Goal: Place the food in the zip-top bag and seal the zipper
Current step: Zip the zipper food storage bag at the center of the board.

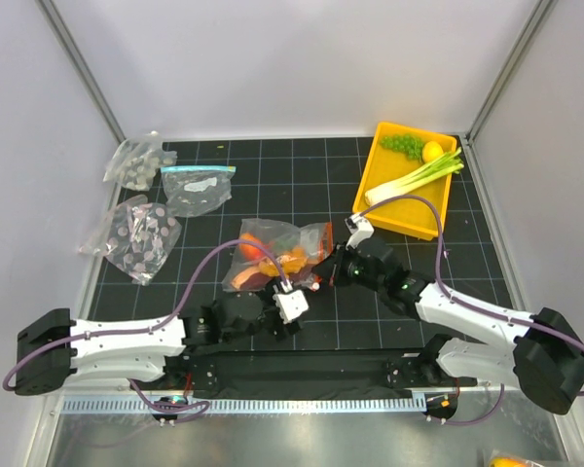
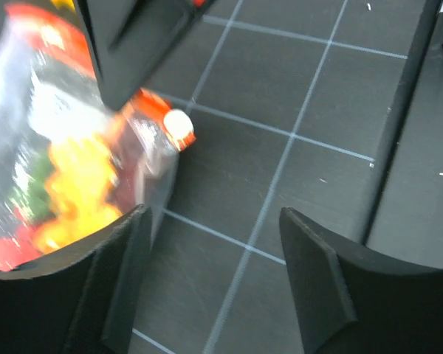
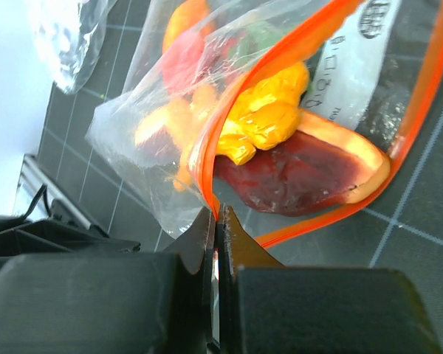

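Observation:
The zipper is held by my right gripper beside the white slider, so next my left gripper pinches the bag point(image 2: 158, 156) below the slider before my right gripper takes it.
The zip-top bag point(image 1: 277, 251) lies crinkled at mid-table with the food point(image 3: 269, 110) inside: yellow-orange pieces, a dark-red slab point(image 3: 303, 173) and a red piece. Its orange-red zipper point(image 3: 229, 110) stands apart in a loop, so the mouth gapes. My right gripper point(image 3: 220, 215) is shut on the zipper strip at the bag's near right corner point(image 1: 323, 272). My left gripper point(image 2: 214, 273) is open just beside the bag's near edge point(image 1: 304, 292), over bare mat with nothing between its fingers. The bag point(image 2: 59, 147) shows blurred at the left of that view.
A yellow tray point(image 1: 397, 219) at the back right holds green grapes, a lemon and a leek. Two clear bags of grey dotted pieces point(image 1: 136, 238) and a bag with a light-blue strip point(image 1: 197, 185) lie at the back left. White walls enclose the mat.

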Tool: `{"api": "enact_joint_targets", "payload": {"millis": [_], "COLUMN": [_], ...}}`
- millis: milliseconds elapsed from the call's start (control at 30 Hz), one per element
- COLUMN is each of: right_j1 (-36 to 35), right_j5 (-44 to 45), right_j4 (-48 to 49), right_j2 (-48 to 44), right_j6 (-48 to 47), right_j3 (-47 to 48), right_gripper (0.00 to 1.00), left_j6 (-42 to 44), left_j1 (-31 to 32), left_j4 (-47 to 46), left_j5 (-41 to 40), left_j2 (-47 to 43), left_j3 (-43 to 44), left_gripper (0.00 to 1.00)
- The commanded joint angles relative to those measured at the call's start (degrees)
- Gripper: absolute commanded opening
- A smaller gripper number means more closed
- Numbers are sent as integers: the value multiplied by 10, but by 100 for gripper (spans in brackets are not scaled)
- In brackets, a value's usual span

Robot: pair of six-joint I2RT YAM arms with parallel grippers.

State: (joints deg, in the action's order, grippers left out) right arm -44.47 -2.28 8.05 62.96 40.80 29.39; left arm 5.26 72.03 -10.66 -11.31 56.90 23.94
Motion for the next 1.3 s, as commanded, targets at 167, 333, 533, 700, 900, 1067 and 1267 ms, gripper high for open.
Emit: {"api": "enact_joint_targets", "payload": {"millis": [167,333,533,700,900,1067,1267], "right_j1": [10,11,11,12,12,12,16], "right_j5": [-75,-108,-115,-130,-131,-134,-131], "right_j4": [19,22,23,32,32,32,23], "right_j2": [-34,-56,-64,-50,-50,-52,-64], "right_j6": [19,28,31,34,33,33,31], "right_j3": [-5,-9,-16,-15,-15,-15,-17], "right_gripper": [1,1,1,1,1,1,1], "left_j6": [230,292,331,375,385,391,398], "left_j1": [41,63,70,79,80,80,80], "left_j4": [-162,-197,-277,-364,-368,-383,-406], "left_j5": [-78,-107,-149,-151,-151,-150,-174], "left_j2": [75,156,155,132,125,124,120], "left_j3": [1,19,-12,-54,-57,-65,-74], "left_gripper": [68,58,50,50,54,55,57]}}
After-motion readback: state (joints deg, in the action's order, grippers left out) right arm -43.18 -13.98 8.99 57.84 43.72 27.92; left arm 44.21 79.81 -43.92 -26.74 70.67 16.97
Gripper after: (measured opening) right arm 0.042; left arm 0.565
